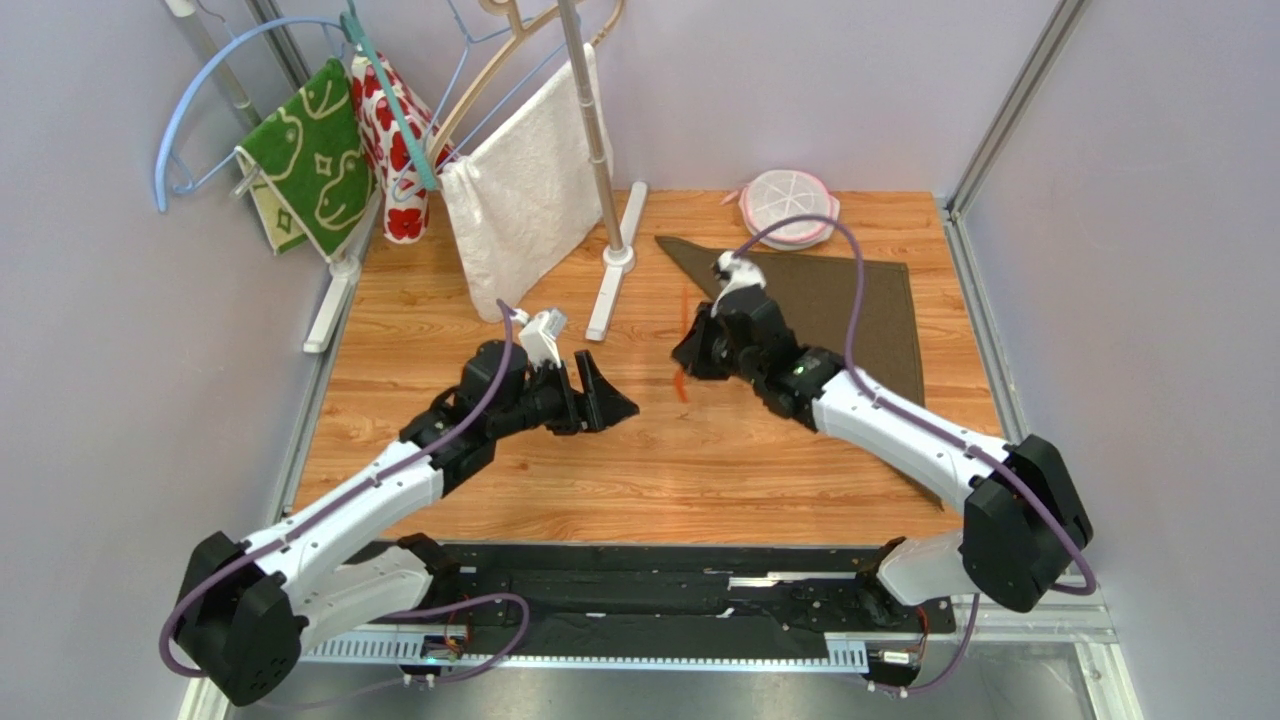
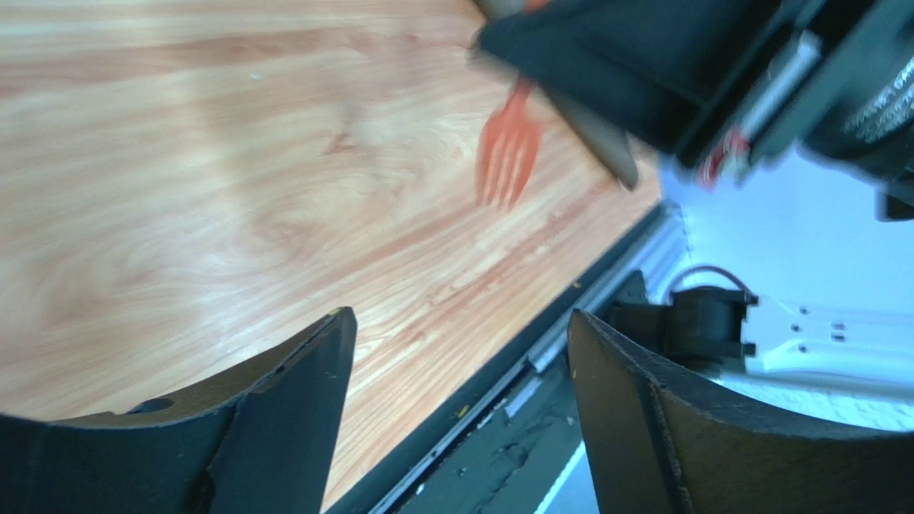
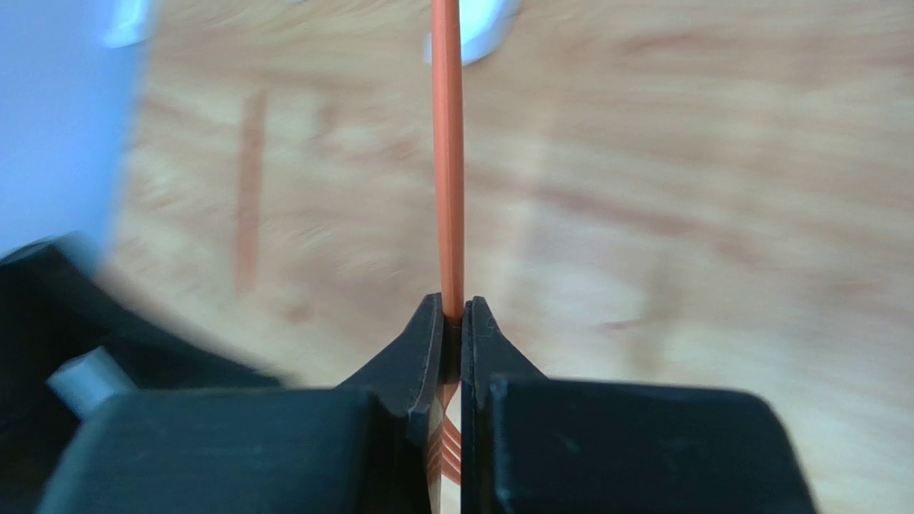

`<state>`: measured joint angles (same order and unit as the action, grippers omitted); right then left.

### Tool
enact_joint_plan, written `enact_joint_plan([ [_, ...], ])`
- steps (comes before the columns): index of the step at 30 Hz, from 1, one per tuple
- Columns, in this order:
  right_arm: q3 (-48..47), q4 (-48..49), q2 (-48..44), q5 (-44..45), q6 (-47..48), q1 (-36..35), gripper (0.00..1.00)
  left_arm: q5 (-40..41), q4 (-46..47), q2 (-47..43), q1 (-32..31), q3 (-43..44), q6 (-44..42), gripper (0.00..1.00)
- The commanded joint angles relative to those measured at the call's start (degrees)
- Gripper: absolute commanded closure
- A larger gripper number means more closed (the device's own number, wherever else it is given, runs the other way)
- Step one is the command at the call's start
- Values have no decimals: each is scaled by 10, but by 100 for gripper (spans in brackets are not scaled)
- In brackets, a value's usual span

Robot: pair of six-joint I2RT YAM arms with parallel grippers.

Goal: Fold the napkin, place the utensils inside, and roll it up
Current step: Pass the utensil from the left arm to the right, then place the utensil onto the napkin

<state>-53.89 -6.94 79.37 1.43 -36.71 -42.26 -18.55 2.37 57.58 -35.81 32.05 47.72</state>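
Note:
The orange fork, now held over the bare wood, will go down on the dark brown napkin (image 1: 795, 332), close to the napkin's long slanted edge, as I set it there with my right gripper.
The dark brown napkin (image 1: 842, 300) lies folded into a triangle at the back right of the table. My right gripper (image 1: 691, 360) (image 3: 453, 311) hovers just left of it, shut on the thin handle of an orange fork (image 3: 447, 161). The fork's tines (image 1: 679, 387) (image 2: 506, 155) hang below the jaws, over the bare wood. A second orange utensil (image 3: 249, 193) lies flat on the wood beyond, blurred. My left gripper (image 1: 609, 402) (image 2: 461, 332) is open and holds nothing, a short way left of the fork.
A white drying rack stands at the back left, its foot (image 1: 616, 278) close to the grippers. A white towel (image 1: 526, 188), a green patterned cloth (image 1: 316, 150) and a red-and-white cloth (image 1: 394, 143) hang on it. A pink-rimmed round mesh bag (image 1: 787, 203) sits behind the napkin.

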Motion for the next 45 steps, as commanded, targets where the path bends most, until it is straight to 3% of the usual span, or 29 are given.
enact_joint_plan([
  [1, -121, -178, 2, 164, 177, 74, 100, 81, -218, -36, 28, 115, -100, 17],
  [5, -190, -247, 77, 273, 261, 106, 100, 84, -298, -34, 94, 203, -152, 16],
  [10, -257, -281, 198, 384, 334, 119, 100, 129, -376, -11, 115, 291, -232, 16],
  [15, -302, -280, 307, 439, 394, 140, 100, 172, -393, -5, 130, 320, -294, 15],
  [23, -295, -222, 358, 450, 473, 186, 100, 153, -374, -1, 174, 301, -310, 14],
  [31, -260, -151, 379, 423, 564, 190, 100, 107, -363, 14, 207, 288, -302, 14],
  [39, -237, -132, 386, 415, 597, 190, 100, 83, -355, 20, 227, 281, -294, 14],
  [42, -228, -135, 381, 395, 601, 190, 92, 81, -354, 21, 230, 279, -293, 14],
  [43, -225, -135, 380, 394, 601, 190, 76, 79, -354, 21, 232, 278, -292, 14],
  [45, -214, -140, 368, 386, 599, 190, 64, 75, -354, 23, 232, 277, -291, 14],
])
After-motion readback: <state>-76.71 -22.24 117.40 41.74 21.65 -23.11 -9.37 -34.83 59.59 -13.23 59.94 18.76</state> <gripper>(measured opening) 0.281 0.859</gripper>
